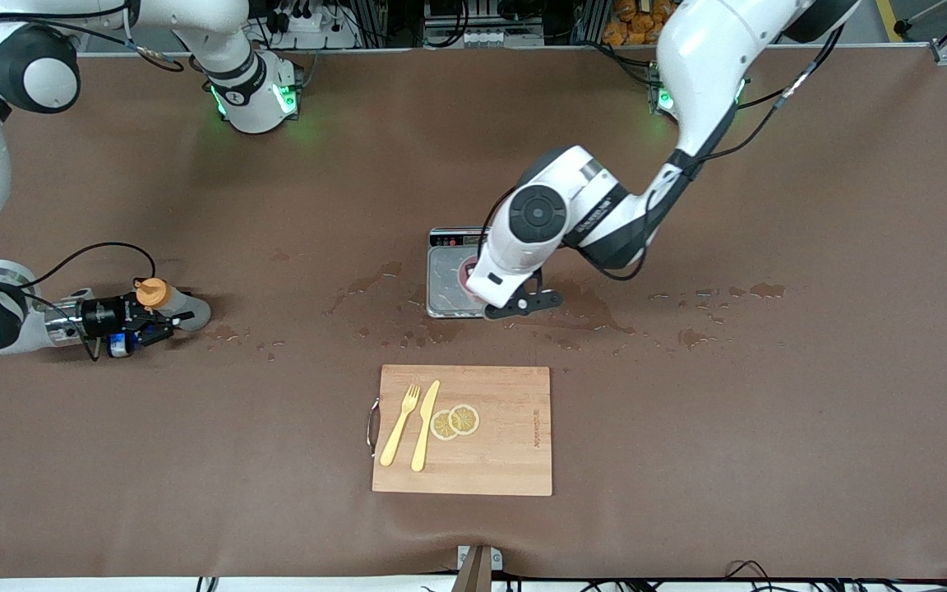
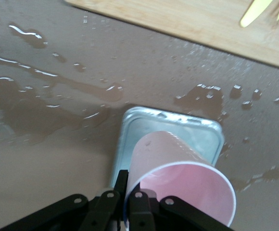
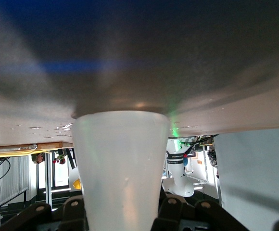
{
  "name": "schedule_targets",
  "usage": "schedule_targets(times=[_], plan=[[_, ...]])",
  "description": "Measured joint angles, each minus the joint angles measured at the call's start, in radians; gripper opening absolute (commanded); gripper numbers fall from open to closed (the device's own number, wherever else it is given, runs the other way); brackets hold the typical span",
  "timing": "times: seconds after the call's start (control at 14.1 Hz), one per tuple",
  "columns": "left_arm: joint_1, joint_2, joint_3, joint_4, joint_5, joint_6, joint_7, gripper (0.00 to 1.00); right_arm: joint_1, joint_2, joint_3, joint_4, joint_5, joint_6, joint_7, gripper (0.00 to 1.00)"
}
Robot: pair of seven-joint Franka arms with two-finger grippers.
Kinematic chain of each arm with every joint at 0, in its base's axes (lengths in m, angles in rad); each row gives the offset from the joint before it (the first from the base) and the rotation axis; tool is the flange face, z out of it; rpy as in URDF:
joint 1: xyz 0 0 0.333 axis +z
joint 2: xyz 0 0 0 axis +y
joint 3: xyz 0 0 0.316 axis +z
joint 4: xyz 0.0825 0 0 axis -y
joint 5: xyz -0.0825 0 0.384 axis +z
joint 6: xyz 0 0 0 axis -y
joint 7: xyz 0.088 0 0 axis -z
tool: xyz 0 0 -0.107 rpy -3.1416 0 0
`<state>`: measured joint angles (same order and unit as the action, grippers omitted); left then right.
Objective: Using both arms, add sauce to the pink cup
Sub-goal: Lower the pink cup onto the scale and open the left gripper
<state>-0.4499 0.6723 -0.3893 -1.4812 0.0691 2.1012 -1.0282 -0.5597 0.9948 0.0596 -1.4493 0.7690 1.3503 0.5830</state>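
Observation:
My left gripper will release the pink cup on the grey scale's corner (image 1: 443, 299) (image 2: 191, 144) nearest the cutting board's handle.
The sauce bottle (image 1: 184, 311), whitish with an orange cap (image 1: 152, 292), stands on the brown table at the right arm's end. My right gripper (image 1: 164, 321) is shut on its body, low over the table. In the right wrist view the bottle (image 3: 120, 163) fills the gap between the jaws of the right gripper (image 3: 120, 214), its base on the table. The pink cup (image 1: 465, 275) is held just above the grey scale (image 1: 443, 288) mid-table, mostly hidden by the left arm. My left gripper (image 2: 128, 195) pinches the wall of the cup (image 2: 168, 159) at the rim, over the scale (image 2: 134, 125).
A wooden cutting board (image 1: 498, 460) lies nearer to the front camera than the scale, with a yellow fork (image 1: 399, 423), a yellow knife (image 1: 425, 425) and lemon slices (image 1: 455, 421) on it. Wet patches (image 1: 593, 311) spread on the table around the scale.

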Motion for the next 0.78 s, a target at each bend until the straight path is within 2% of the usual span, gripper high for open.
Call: schedule_targets(times=[0.14,0.21,0.71,0.78], plan=[[-0.121,0.024,0.096,0.018,0.0,0.039,-0.045,0.0,0.012,-0.003,0.0,0.006,0.0,0.001,0.014,0.44],[-0.154,0.031,0.119,0.021,0.0,0.053,-0.059,0.0,0.02,-0.007,0.0,0.009,-0.001,0.001,0.029,0.45],[-0.173,0.073,0.134,0.027,0.0,0.149,-0.087,0.0,0.064,-0.081,0.0,0.018,-0.012,-0.001,0.142,0.46],[-0.173,0.076,0.134,0.028,0.0,0.15,-0.087,0.14,0.068,-0.089,0.0,0.018,-0.017,-0.001,0.157,0.46]])
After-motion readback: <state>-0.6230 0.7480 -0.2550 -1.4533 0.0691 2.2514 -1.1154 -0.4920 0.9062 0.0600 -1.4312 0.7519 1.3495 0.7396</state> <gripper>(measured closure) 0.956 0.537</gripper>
